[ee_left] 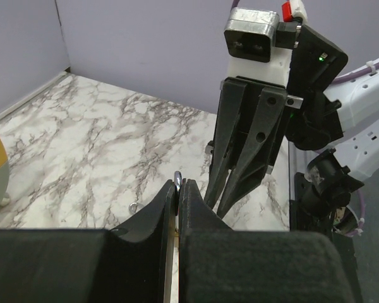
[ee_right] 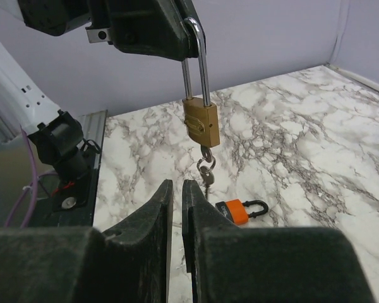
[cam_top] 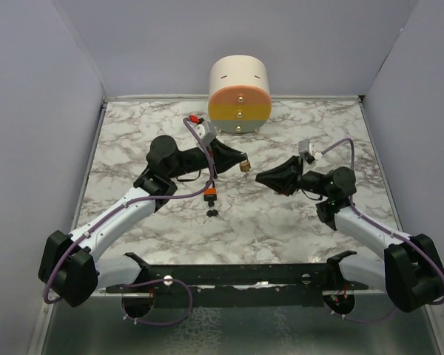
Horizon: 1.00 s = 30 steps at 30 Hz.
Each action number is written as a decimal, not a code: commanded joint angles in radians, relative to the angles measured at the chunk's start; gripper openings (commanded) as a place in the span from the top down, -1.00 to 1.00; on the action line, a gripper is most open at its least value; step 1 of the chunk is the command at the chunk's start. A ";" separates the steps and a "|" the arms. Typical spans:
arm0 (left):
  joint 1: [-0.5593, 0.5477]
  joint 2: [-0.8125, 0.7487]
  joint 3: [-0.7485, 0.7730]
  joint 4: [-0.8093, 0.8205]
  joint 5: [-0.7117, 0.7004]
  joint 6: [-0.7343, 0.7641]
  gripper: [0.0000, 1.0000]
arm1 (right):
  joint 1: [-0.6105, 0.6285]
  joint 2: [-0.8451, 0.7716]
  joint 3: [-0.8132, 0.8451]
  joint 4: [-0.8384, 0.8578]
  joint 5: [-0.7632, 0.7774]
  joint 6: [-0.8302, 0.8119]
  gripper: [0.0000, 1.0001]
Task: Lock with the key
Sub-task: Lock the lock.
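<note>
The key hangs from the brass padlock beyond the robot's shut right fingers, so next the right gripper opens, grips the key's head [ee_right: 206, 154] and pulls the key out.
My left gripper [cam_top: 240, 161] is shut on the steel shackle of a brass padlock [ee_right: 200, 123] and holds it in the air above the table. In the left wrist view only the shackle's tip [ee_left: 177, 179] shows between the fingers. A ring with the key [ee_right: 205, 172] hangs under the padlock's body. My right gripper [ee_right: 177, 185] sits just in front of and below the hanging key. Its jaws stand a narrow slit apart with nothing between them. The same gripper [ee_left: 216, 203] points roughly level toward the hanging padlock, seen from the left wrist.
An orange padlock [ee_right: 240, 209] lies on the marble table [cam_top: 296, 222] below the brass one, with small keys [cam_top: 212, 212] beside it. A small ring [ee_left: 133, 207] lies on the marble. A cream cylinder with an orange and yellow face [cam_top: 239, 96] stands at the back wall.
</note>
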State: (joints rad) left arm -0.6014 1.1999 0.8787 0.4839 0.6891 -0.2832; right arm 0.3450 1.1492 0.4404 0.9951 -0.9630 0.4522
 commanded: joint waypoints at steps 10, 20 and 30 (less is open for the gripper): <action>0.002 0.017 0.031 0.182 0.148 -0.160 1.00 | 0.000 -0.001 -0.005 0.146 -0.049 0.090 0.70; 0.000 0.030 0.032 0.191 0.152 -0.164 1.00 | 0.011 0.015 0.013 0.148 -0.049 0.108 0.07; -0.001 0.030 0.032 0.219 0.168 -0.184 1.00 | 0.045 0.040 0.018 0.162 -0.015 0.097 -0.14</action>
State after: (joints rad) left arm -0.6018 1.2293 0.8787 0.6296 0.8246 -0.4442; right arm 0.3698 1.1748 0.4400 1.1187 -0.9924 0.5533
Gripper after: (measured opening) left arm 0.032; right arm 0.595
